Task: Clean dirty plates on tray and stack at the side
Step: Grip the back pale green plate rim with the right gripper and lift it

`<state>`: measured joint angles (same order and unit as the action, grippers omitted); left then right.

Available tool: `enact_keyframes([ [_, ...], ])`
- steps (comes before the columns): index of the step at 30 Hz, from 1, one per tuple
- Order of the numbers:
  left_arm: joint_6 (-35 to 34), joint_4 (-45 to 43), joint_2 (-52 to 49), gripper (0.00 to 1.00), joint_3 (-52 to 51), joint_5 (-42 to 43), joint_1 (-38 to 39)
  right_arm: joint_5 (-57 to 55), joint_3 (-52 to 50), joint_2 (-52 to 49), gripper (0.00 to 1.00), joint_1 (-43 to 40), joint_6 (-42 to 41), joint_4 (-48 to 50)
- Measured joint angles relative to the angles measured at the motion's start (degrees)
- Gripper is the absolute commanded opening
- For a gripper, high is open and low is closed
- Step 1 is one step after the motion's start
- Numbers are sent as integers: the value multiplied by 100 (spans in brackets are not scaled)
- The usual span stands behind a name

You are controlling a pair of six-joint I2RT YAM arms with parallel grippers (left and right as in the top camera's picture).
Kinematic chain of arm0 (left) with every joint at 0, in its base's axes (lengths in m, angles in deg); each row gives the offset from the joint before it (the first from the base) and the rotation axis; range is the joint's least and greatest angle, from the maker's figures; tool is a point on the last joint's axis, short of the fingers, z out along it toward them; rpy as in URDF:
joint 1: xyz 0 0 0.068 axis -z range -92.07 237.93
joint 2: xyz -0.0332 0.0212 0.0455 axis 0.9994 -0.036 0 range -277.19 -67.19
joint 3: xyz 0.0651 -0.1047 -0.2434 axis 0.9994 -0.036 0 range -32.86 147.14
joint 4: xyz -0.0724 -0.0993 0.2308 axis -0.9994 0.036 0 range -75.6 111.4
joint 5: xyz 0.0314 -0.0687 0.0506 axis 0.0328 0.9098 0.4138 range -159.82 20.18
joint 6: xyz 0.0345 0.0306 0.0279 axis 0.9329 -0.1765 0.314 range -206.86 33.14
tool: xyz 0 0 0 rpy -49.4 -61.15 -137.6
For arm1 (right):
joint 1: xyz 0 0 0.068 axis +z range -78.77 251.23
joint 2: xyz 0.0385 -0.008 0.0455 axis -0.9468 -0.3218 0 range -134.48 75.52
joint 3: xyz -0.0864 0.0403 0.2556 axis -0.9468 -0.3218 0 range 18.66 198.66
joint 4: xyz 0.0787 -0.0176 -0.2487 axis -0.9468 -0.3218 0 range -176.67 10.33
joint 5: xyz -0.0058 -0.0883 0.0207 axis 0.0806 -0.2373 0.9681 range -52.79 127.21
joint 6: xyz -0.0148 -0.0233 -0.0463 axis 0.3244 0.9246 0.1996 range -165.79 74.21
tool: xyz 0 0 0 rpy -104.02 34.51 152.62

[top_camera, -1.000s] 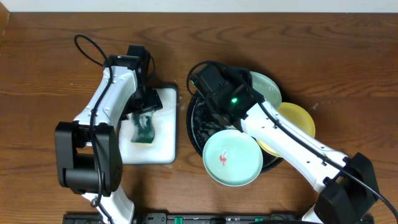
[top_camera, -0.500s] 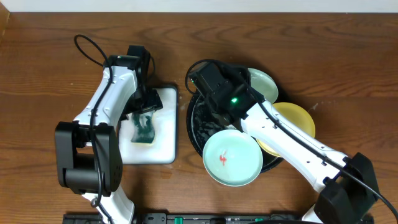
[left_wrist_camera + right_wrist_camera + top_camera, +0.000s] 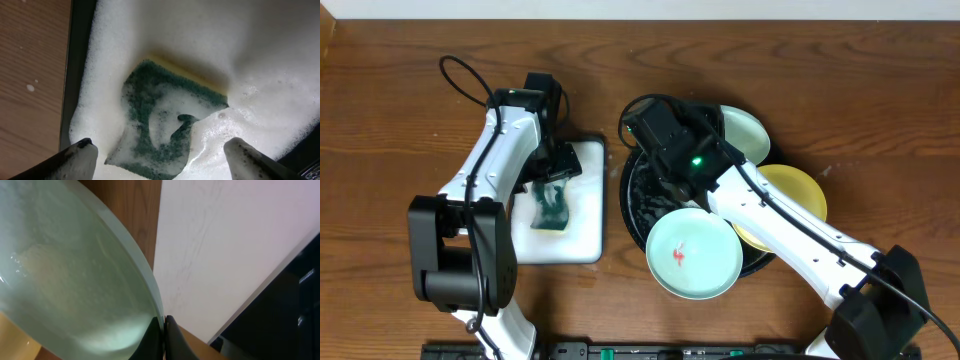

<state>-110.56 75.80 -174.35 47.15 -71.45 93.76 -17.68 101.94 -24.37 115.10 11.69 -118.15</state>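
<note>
My right gripper should set the mint-green plate it is holding down on the bare wooden table (image 3: 883, 182) just beyond the yellow plate and let go of it there.
The round black tray (image 3: 631, 196) with suds holds two plates. A mint-green plate (image 3: 693, 254) with a red smear lies at its front. A yellow plate (image 3: 800, 193) lies at its right, partly under my right arm. A second mint-green plate (image 3: 750, 138) is in the air at the back. My right gripper (image 3: 163, 330) is shut on this plate's rim (image 3: 75, 275), which fills the right wrist view. My left gripper (image 3: 159, 161) is open just above the green sponge (image 3: 170, 115), its foam-covered fingers on either side.
The sponge (image 3: 551, 203) lies in foam on the white rectangular tray (image 3: 582, 236) left of the black tray. Its dark rim (image 3: 77, 60) borders the brown wooden table (image 3: 400, 120). My right arm (image 3: 790, 235) crosses over the black tray.
</note>
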Motion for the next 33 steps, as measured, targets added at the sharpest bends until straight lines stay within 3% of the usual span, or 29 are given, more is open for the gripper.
enact_keyframes([
  [17,0,0,0,87,0,-2,0,-262,-4,7,1,17,-321,715],
  [33,-2,2,0,87,0,0,0,-352,-11,44,1,31,-483,535],
])
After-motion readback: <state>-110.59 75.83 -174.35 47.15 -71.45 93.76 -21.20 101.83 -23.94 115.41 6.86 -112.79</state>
